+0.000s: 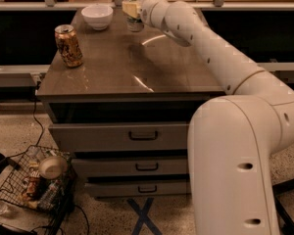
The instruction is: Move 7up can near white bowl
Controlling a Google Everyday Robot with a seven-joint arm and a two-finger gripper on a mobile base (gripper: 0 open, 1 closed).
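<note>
Next, I release the 7up can on the grey table top close beside the white bowl [123, 30], toward my arm. The can is now still held in my gripper, just above the table near its far edge.
The 7up can [134, 23] is held just above the far edge of the grey table top [122, 67]; only its silver top and lower part show. My gripper [132, 9] is at the far middle of the table, and its fingers [129, 7] are closed around the can's upper body. The white bowl [97, 16] sits on the table just left of the can, with a small gap between them. My white arm reaches in from the right across the table's back right corner.
A brown-and-gold patterned can [68, 45] stands near the table's left edge. Drawers [143, 136] run below the top. A wire basket [36, 185] on the floor at lower left holds a tan round dish [52, 167] and clutter. A shelf runs behind the table.
</note>
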